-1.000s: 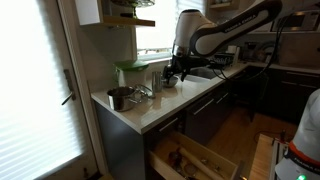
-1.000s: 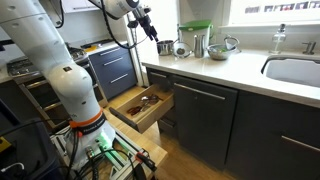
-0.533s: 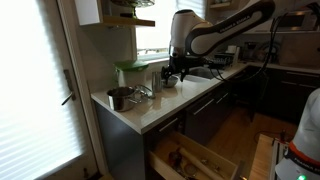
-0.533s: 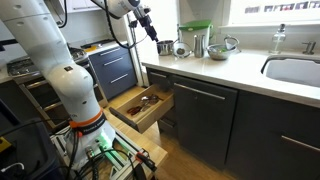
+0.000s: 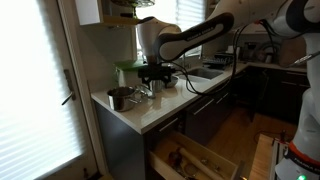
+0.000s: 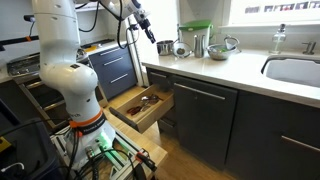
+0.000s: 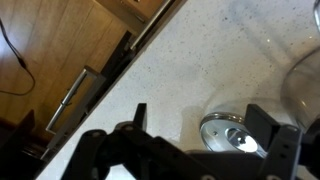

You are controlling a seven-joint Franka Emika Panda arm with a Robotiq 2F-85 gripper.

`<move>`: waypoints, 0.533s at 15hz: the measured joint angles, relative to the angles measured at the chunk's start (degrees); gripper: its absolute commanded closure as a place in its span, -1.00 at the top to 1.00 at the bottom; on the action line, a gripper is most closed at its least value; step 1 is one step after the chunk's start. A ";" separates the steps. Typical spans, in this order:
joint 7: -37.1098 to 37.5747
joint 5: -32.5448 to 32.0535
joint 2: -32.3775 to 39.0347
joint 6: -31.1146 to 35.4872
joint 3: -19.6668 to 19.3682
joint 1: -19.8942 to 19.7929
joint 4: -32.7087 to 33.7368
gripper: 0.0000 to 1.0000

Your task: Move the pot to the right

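Next, my gripper will go to the pot's rim (image 5: 133, 91), on the side facing the sink, and close there.
The small silver pot (image 5: 119, 97) with a shiny rim stands near the end of the white counter; it also shows in an exterior view (image 6: 165, 46). My gripper (image 5: 152, 78) hangs above the counter, to the right of the pot and the tall clear container with a green lid (image 5: 130, 72). In the wrist view the tall metal pitcher (image 7: 228, 132) is seen from above, between my spread fingers (image 7: 205, 125), with the gripper body covering its lower part. The gripper is open and empty. It also shows in an exterior view (image 6: 148, 30), above and beside the pot.
A pale bowl (image 6: 226, 45) and the green-lidded container (image 6: 195, 38) stand behind the pot. A drawer (image 6: 140, 105) below the counter is pulled open. A sink (image 6: 295, 70) lies further along. The counter edge (image 7: 150, 45) runs close by.
The arm has swung along the counter toward the pot's end. The gripper now hangs near the metal pitcher. The pot has not moved.
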 measured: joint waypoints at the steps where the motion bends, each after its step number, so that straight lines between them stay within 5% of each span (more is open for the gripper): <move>1: 0.61 0.00 1.79 -0.55 -0.85 1.50 1.70 1.00; 6: 0.49 0.09 1.16 -0.49 -2.80 2.58 1.82 1.00; 8: 6.41 0.28 2.09 -0.56 -4.31 4.04 2.44 1.00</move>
